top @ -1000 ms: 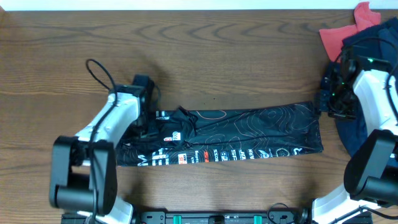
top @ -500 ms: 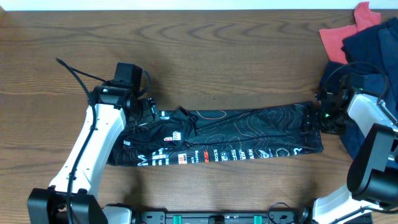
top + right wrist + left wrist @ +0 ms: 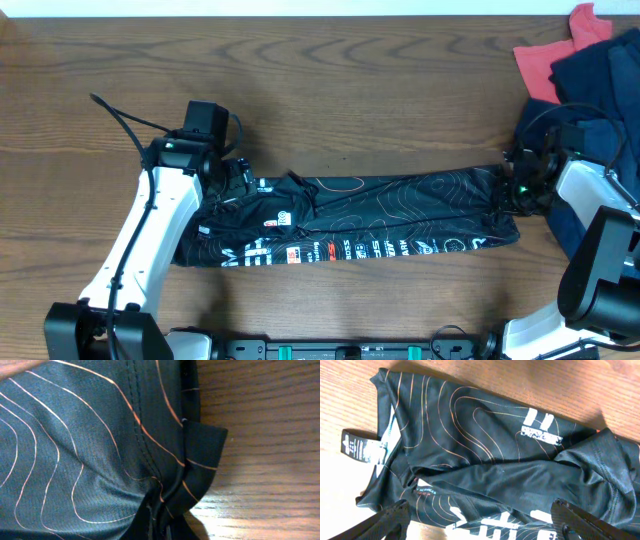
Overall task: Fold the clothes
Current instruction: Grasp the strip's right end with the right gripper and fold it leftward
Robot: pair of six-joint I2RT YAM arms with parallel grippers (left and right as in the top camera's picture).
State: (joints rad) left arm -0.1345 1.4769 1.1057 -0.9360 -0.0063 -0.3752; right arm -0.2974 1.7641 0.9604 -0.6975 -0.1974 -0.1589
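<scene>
Next, my right gripper releases the end of the clothes on the middle of the clothes' folded strip (image 3: 371,205), just behind the white lettering.
The clothes (image 3: 390,215), a black T-shirt with thin orange-white contour lines and white lettering, lie folded into a long strip across the table's middle. My left gripper (image 3: 232,185) hovers over the strip's left end. In the left wrist view its fingers (image 3: 385,522) stand wide apart over the clothes (image 3: 470,435) with nothing between them. My right gripper (image 3: 508,190) sits at the strip's right end. The right wrist view shows the clothes (image 3: 75,450) bunched into a fold at my right gripper (image 3: 167,530), which is shut on that edge.
A red cloth (image 3: 555,50) and a navy garment (image 3: 600,70) are piled at the back right, close behind my right arm. Bare wooden table (image 3: 350,100) lies behind the strip. A white label (image 3: 362,447) sticks out at the shirt's left end.
My left arm rose, and its gripper opened wider. My right gripper came down onto the shirt's right end and shut on it.
</scene>
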